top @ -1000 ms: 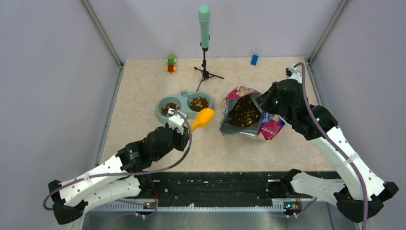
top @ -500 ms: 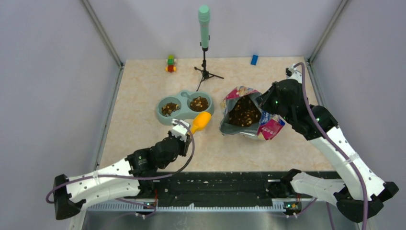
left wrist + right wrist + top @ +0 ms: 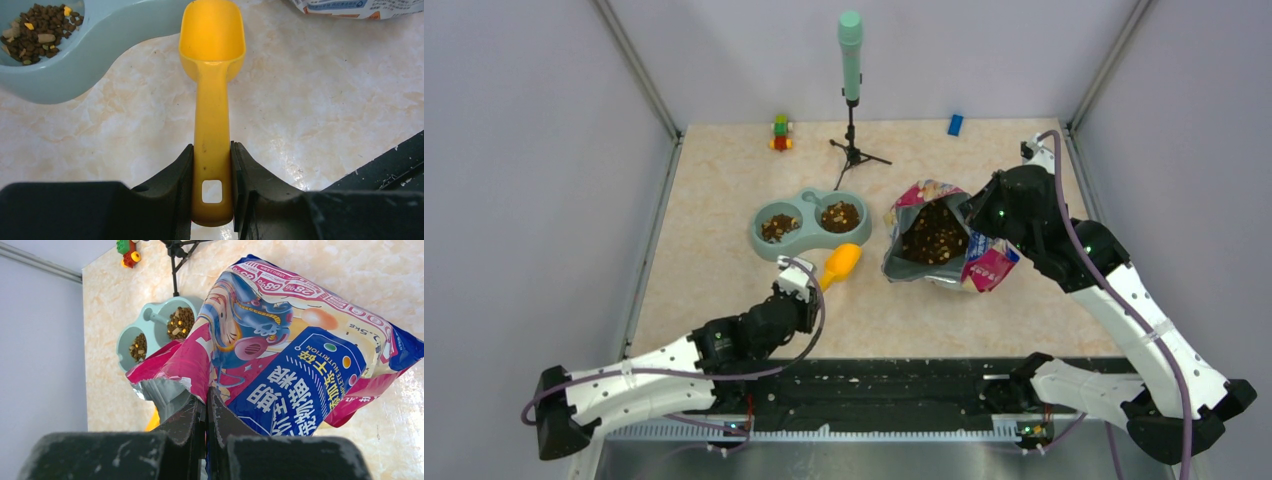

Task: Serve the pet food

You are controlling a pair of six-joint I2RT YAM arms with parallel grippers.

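The robot's left gripper will release the yellow scoop on the table [image 3: 831, 303] [image 3: 209, 145] between the pale-blue double bowl and the black rail.
Brown pet food [image 3: 779, 227] fills both wells of the pale-blue double bowl [image 3: 761, 245], and more kibble [image 3: 933, 235] shows inside the open pink-blue bag [image 3: 989, 267]. In the left wrist view, food [image 3: 35, 32] lies in the bowl's near well [image 3: 100, 60]. My left gripper [image 3: 212, 165] is shut on the handle of the yellow scoop [image 3: 212, 60], whose cup is empty and lies low over the table, just in front of the bowl. The scoop [image 3: 841, 264] points toward the bag. My right gripper [image 3: 206, 399] is shut on the bag's torn rim [image 3: 200, 365], holding it open.
A green microphone on a small tripod [image 3: 851, 90] stands behind the bowl. A toy of coloured blocks [image 3: 780, 132] and a blue block [image 3: 955, 124] lie near the back wall. The black rail [image 3: 874, 390] runs along the table's front edge.
My left arm has dropped lower, keeping the scoop just in front of the bowl. The right arm and the bag have not moved.
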